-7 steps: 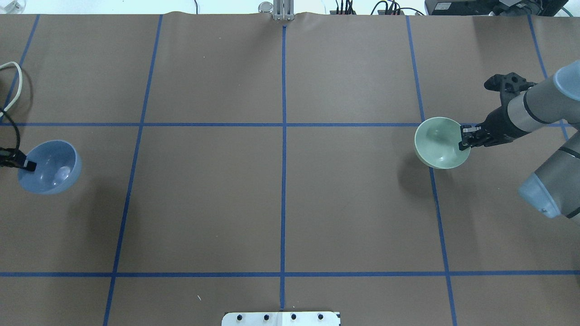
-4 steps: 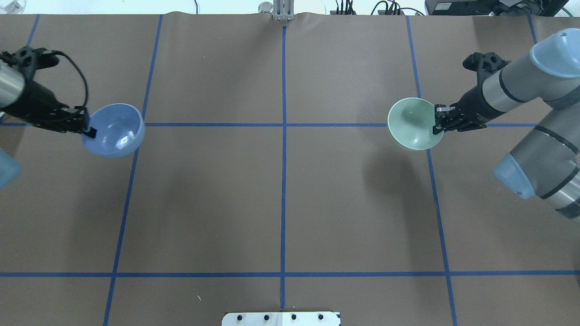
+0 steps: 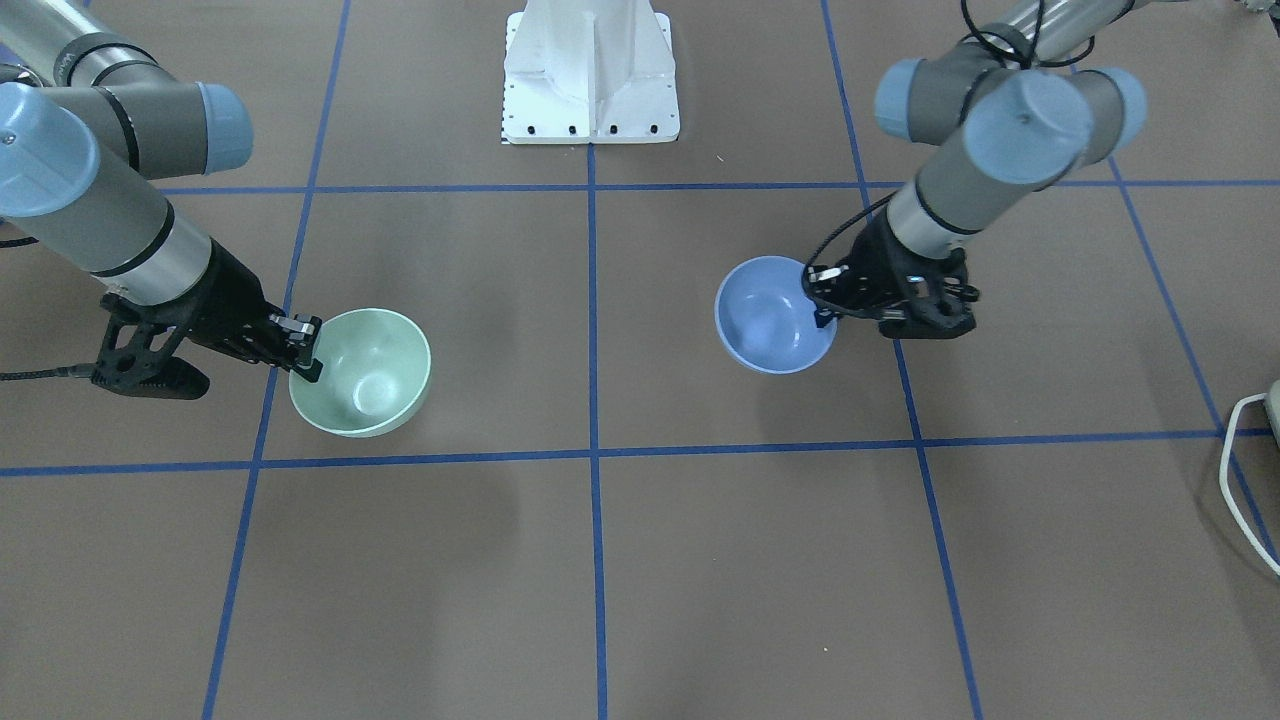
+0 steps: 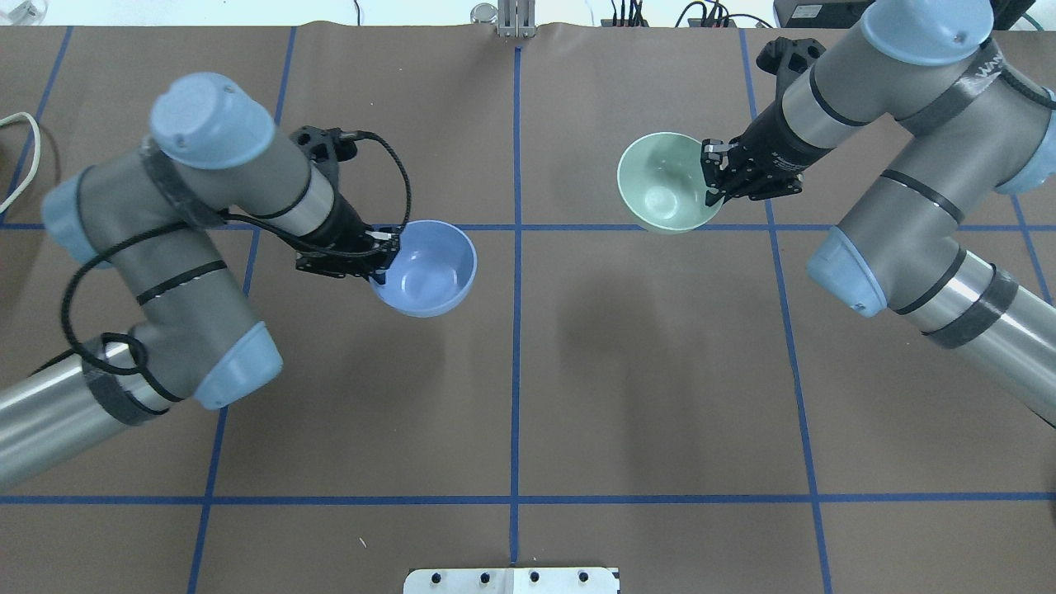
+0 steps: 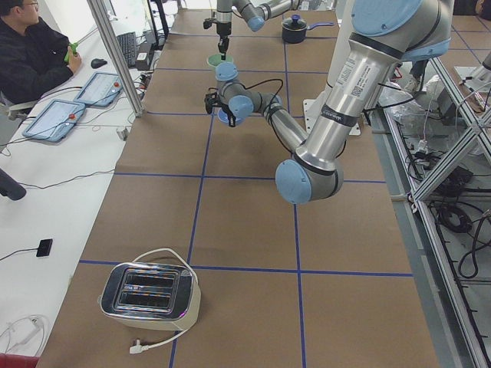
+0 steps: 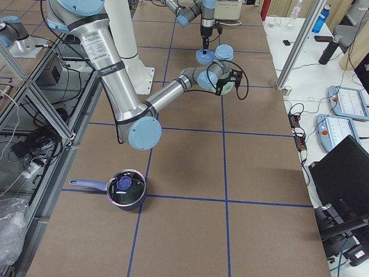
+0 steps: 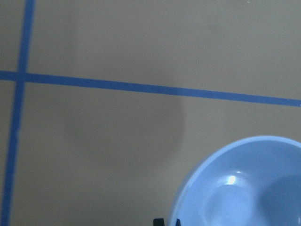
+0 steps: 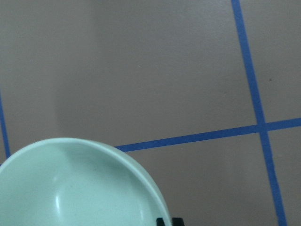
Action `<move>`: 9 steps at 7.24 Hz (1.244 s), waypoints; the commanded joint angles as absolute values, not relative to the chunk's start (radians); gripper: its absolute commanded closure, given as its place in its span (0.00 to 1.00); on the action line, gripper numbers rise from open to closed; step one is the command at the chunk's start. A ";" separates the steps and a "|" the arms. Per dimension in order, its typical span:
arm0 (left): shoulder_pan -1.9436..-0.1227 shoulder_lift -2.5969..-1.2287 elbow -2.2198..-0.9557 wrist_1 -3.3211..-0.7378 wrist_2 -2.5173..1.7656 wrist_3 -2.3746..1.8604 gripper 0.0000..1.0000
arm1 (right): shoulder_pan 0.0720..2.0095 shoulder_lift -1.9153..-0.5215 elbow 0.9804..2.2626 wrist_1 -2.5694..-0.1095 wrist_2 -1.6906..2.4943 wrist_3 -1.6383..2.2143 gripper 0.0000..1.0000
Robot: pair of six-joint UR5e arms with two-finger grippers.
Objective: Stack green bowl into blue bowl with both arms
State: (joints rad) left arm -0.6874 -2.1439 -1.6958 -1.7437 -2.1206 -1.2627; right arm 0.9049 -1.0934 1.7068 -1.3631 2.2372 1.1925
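Next, I release the blue bowl with my left gripper on the centre tape line point(image 3: 587, 322) in front of the white pedestal. The blue bowl is now held above the table.
My left gripper point(image 4: 381, 250) is shut on the rim of the blue bowl point(image 4: 429, 268) and holds it above the table, left of the centre line. It shows in the front view too, gripper point(image 3: 822, 295) and blue bowl point(image 3: 770, 318). My right gripper point(image 4: 714, 176) is shut on the rim of the green bowl point(image 4: 664, 183), held above the table right of the centre line; in the front view the gripper point(image 3: 305, 352) grips the green bowl point(image 3: 365, 372). The bowls are apart, both open side up. Each wrist view shows its own bowl point(image 7: 247, 186) point(image 8: 77, 186).
The table is brown paper with blue tape lines point(image 4: 516, 330). The white pedestal point(image 3: 590, 75) stands at the robot's side. A toaster point(image 5: 149, 295) sits at the far left end, a dark pot point(image 6: 124, 190) at the far right end. A white cable point(image 4: 25, 148) lies at the left edge.
Both arms have carried their bowls inward toward the centre line and farther from the robot. The blue bowl moved right, the green bowl moved left. Both grips have held.
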 commanded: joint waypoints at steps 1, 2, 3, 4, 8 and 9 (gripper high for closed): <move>-0.617 -2.273 -1.570 -1.739 -2.062 -1.315 1.00 | 0.888 -1.027 1.691 -1.414 2.229 1.210 1.00; -0.585 -2.284 -1.551 -1.752 -2.005 -1.337 1.00 | 0.884 -1.017 1.684 -1.414 2.229 1.218 1.00; -0.556 -2.287 -1.528 -1.784 -1.982 -1.342 1.00 | 0.884 -1.003 1.680 -1.416 2.229 1.218 1.00; -0.542 -2.290 -1.490 -1.857 -1.950 -1.371 1.00 | 0.881 -0.997 1.674 -1.416 2.217 1.223 1.00; -0.528 -2.286 -1.479 -1.898 -1.947 -1.376 1.00 | 0.877 -0.997 1.674 -1.416 2.214 1.223 1.00; -0.529 -2.277 -1.479 -1.939 -1.947 -1.371 0.77 | 0.879 -0.997 1.674 -1.416 2.214 1.224 1.00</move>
